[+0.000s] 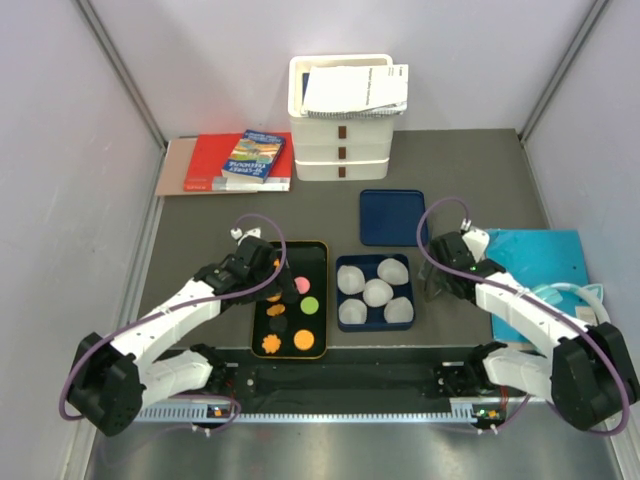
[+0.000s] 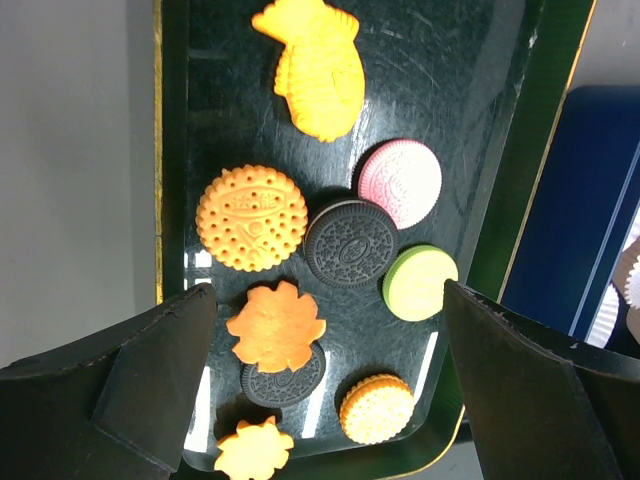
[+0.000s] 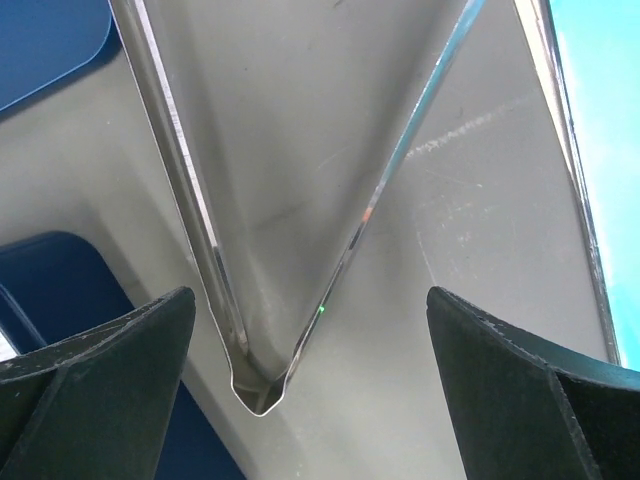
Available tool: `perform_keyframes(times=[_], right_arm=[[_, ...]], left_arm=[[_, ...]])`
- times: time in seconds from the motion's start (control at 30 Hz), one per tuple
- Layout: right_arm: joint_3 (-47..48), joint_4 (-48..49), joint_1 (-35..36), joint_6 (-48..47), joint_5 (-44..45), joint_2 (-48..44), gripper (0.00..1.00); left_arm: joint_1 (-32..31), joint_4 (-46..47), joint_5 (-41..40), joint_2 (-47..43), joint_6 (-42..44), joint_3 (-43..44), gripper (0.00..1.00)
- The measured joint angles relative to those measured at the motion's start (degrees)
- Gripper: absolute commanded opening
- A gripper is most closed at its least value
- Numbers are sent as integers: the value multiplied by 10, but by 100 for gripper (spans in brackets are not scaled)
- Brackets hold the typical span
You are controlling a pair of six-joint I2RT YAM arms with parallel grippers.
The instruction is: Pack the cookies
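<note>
The arms (image 1: 427, 280) (image 3: 222, 290) of the metal tongs, near the tongs' bent end beside the blue box, are next for my right gripper to close around.
The cookies lie on a black tray with a yellow rim (image 1: 322, 262). In the left wrist view I see a pink round one (image 2: 400, 183), a green one (image 2: 419, 283), two black ones (image 2: 350, 243), an orange round one (image 2: 251, 217), two orange flower ones (image 2: 277, 326), a small orange sandwich one (image 2: 376, 408) and a large orange one (image 2: 312, 68). My left gripper (image 2: 326, 292) hangs open and empty above them, over the tray's middle (image 1: 272, 287). My right gripper (image 1: 438, 284) is open and empty over a pair of shiny metal tongs (image 3: 255, 385).
A blue box (image 1: 345, 270) with several white paper cups stands right of the tray. Its blue lid (image 1: 392, 217) lies behind it. A teal folder (image 1: 540, 260) lies at the right. White stacked bins (image 1: 340, 150) and books (image 1: 255, 158) stand at the back.
</note>
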Motion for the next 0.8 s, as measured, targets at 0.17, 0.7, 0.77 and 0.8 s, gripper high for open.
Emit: perform_keyframes(times=[0.17, 0.7, 0.77, 0.8], right_arm=[[-3, 17, 0, 5, 2, 6, 99], [105, 25, 0, 8, 52, 213, 78], [115, 22, 0, 9, 55, 225, 72], [120, 23, 0, 8, 56, 231, 69]], left_arm=[[0, 2, 4, 0, 0, -3, 99], [0, 2, 2, -3, 0, -8, 99], [0, 2, 1, -3, 0, -10, 99], [0, 2, 1, -3, 0, -11, 99]])
